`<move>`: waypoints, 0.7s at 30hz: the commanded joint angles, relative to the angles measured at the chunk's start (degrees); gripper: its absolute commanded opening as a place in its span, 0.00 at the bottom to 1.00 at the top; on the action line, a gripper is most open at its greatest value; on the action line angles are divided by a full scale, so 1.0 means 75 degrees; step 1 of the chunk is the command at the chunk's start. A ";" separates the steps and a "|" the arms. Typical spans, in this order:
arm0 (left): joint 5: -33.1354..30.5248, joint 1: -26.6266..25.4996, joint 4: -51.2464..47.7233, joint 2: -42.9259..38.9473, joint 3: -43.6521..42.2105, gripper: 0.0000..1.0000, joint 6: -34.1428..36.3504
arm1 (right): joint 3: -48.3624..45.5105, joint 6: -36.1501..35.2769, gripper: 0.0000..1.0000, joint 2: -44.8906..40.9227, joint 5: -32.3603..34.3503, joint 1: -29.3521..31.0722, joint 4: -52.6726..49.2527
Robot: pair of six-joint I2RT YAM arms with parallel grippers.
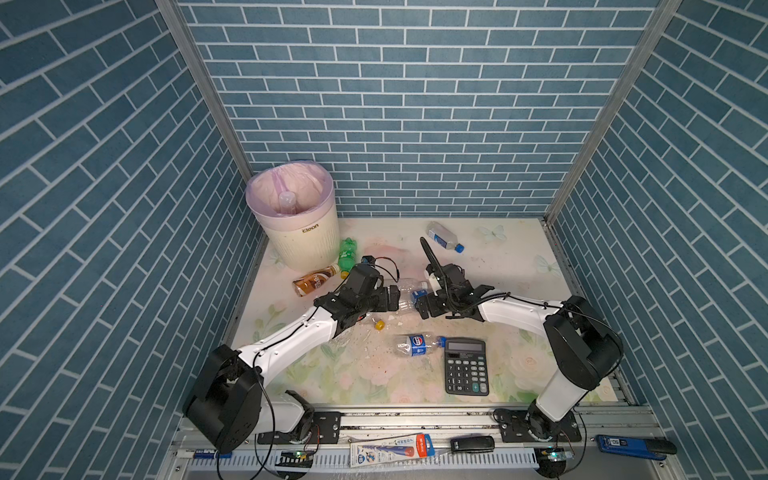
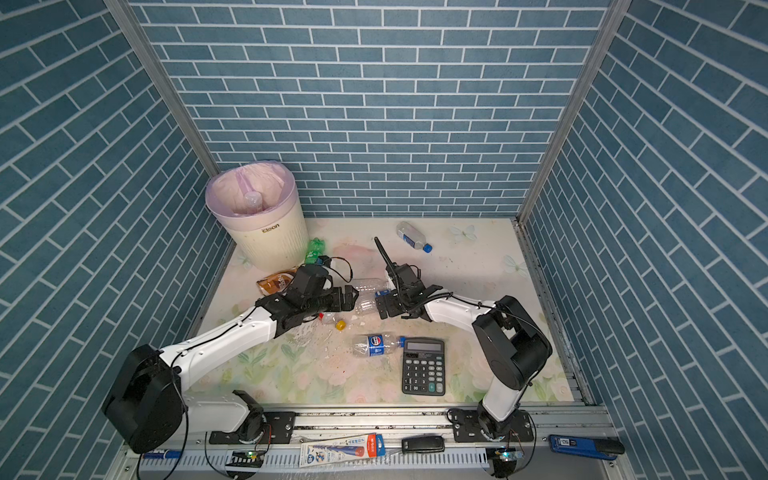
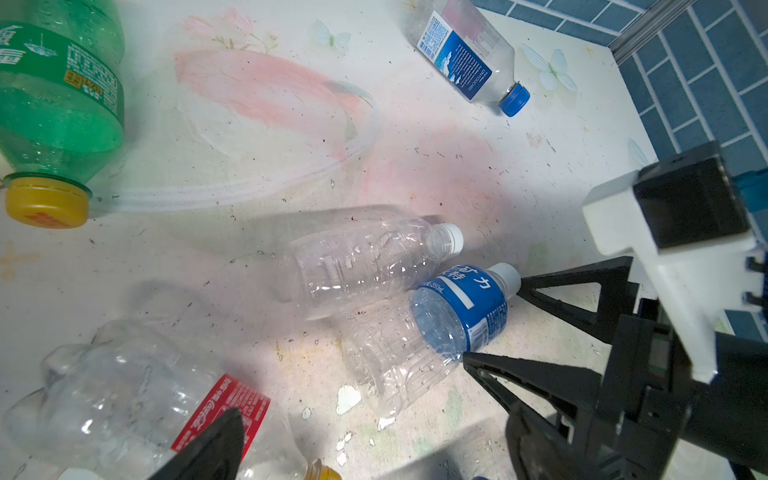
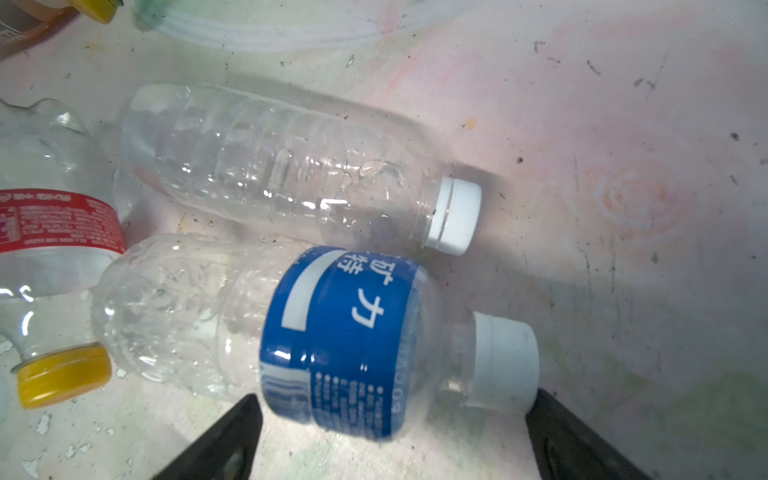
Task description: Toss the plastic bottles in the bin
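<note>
The blue-labelled bottle lies lengthwise across my right gripper's opening, so next I back away, turn in line with the bottle and grab the white cap (image 4: 505, 362).
The cream bin (image 1: 299, 245) stands at the back left with one clear bottle (image 1: 286, 201) inside its pink liner. A blue-labelled bottle (image 4: 340, 340) lies on the table beside a label-free clear bottle (image 4: 282, 174). My right gripper (image 4: 395, 432) is open, and the blue-labelled bottle's label end and white cap lie between its fingers. My left gripper (image 3: 374, 457) faces it from the opposite side, open and empty. One of its fingers (image 3: 208, 449) is over a red-labelled bottle (image 3: 137, 399). In both top views the grippers (image 1: 395, 299) (image 1: 422, 305) nearly meet.
A green bottle (image 1: 347, 255) and a brown coffee bottle (image 1: 313, 280) lie by the bin's foot. A blue-capped bottle (image 1: 444, 237) lies at the back. A Pepsi bottle (image 1: 417, 345) lies against a black calculator (image 1: 465, 365) near the front. Blue brick walls surround the table.
</note>
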 commanded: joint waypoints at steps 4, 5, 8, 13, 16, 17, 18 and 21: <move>0.0116 0.0029 -0.0108 -0.0163 0.0073 0.99 0.0042 | 0.0134 0.0615 0.99 -0.0420 -0.0276 -0.0133 0.0055; 0.0154 0.0032 -0.0105 -0.0170 0.0085 0.99 0.0030 | 0.0043 0.0724 0.99 -0.0515 -0.0276 -0.0179 0.0117; 0.0259 0.0033 -0.0076 -0.0208 0.0085 0.99 -0.0013 | -0.0289 0.1154 0.99 -0.0802 -0.0648 -0.0345 0.0442; 0.0474 0.0014 0.0243 -0.0202 -0.0054 1.00 -0.0247 | -0.1121 0.2420 0.99 -0.1142 -0.0955 -0.0803 0.1479; 0.0598 0.0009 0.0386 -0.0124 -0.0102 0.99 -0.0364 | -0.1583 0.3210 0.99 -0.1169 -0.1077 -0.1021 0.2201; 0.0646 -0.0016 0.0447 -0.0084 -0.0113 0.99 -0.0397 | -0.1704 0.3375 0.99 -0.1139 -0.1150 -0.1052 0.2441; 0.0674 -0.0046 0.0489 -0.0060 -0.0113 0.99 -0.0406 | -0.1781 0.3504 0.99 -0.1092 -0.1168 -0.1070 0.2585; 0.0836 -0.0235 0.0662 0.0151 -0.0046 0.99 -0.0358 | -0.2060 0.3953 0.99 -0.0949 -0.1280 -0.1160 0.3158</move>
